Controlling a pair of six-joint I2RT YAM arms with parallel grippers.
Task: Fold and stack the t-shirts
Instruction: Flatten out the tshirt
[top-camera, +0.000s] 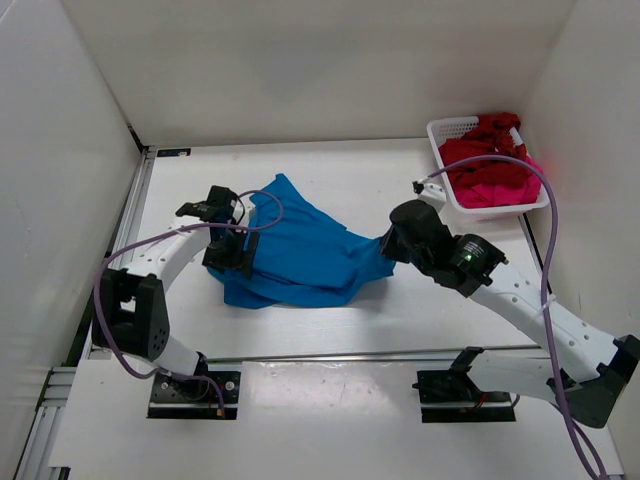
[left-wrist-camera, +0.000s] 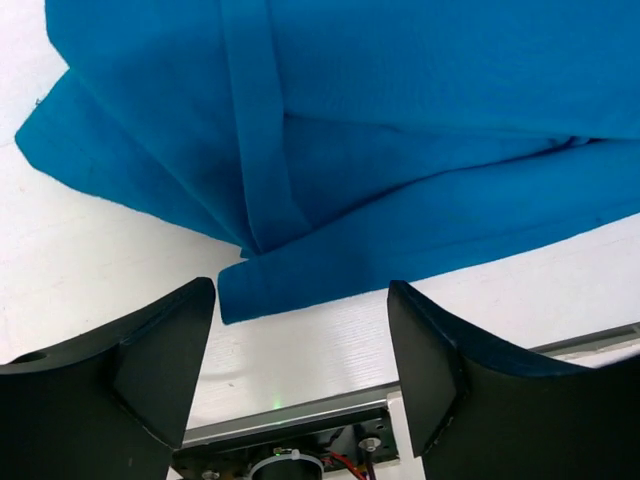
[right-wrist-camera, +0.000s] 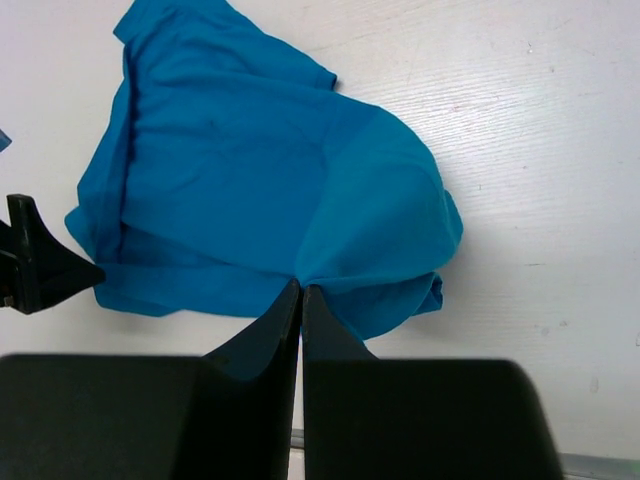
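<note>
My left gripper is set to pinch that corner (left-wrist-camera: 240, 297) of the blue t-shirt, which lies bunched in folds beside its near corner, and will help stretch the t-shirt flat before folding.
The bright blue t-shirt (top-camera: 300, 245) lies crumpled in the middle of the table. My right gripper (right-wrist-camera: 301, 287) is shut on a pinch of its right side and lifts that cloth (right-wrist-camera: 370, 215) off the table. My left gripper (left-wrist-camera: 300, 300) is open and empty, just above the shirt's near left corner (left-wrist-camera: 290, 275). In the top view the left gripper (top-camera: 228, 255) is over the shirt's left edge. The dark red shirt (top-camera: 490, 135) and the pink-magenta shirt (top-camera: 495, 185) lie bundled in the basket.
A white mesh basket (top-camera: 445, 130) stands at the back right, against the right wall. White walls close in the table on three sides. A metal rail (left-wrist-camera: 300, 410) runs along the table's near edge.
</note>
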